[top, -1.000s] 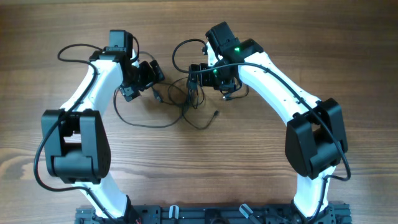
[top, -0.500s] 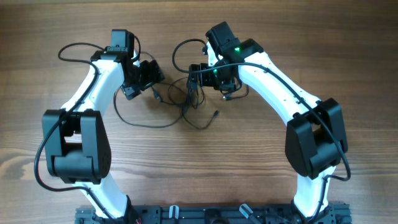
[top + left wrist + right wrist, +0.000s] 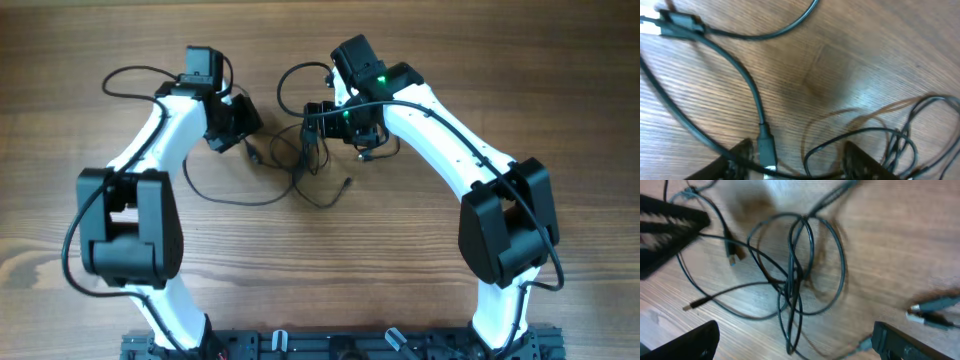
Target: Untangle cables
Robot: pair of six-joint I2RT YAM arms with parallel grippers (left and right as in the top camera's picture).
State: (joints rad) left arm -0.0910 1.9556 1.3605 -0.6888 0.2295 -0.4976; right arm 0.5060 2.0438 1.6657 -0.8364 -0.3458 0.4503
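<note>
Next, I close my right gripper on the narrow inner loop point(image 3: 310, 150) point(image 3: 794, 280) of the cables, where the cords cross in the middle of the knot.
The cables point(image 3: 300, 155) are thin black cords tangled in loose loops at mid-table, between the two arms. One loop point(image 3: 235, 198) trails out to the left, and a plug end point(image 3: 347, 182) lies to the right. My left gripper point(image 3: 236, 124) hangs low over the tangle's left side. In the left wrist view its jaws point(image 3: 797, 162) stand partly apart, with a plug point(image 3: 766, 149) and a cord between them near the left finger point(image 3: 735, 160). My right gripper point(image 3: 338, 125) is wide open point(image 3: 795, 340) above the knot of crossed loops point(image 3: 792, 287), holding nothing.
Thicker black wires of the arms arc at the back, one on the left point(image 3: 130, 78) and one in the middle point(image 3: 290, 80). The wooden table point(image 3: 400, 230) stretches around the tangle. The left gripper's dark body point(image 3: 665, 220) shows in the right wrist view.
My left arm has shifted slightly right and toward the back, and its jaws have narrowed around the plug and cord. The right arm and the tangle have not moved.
</note>
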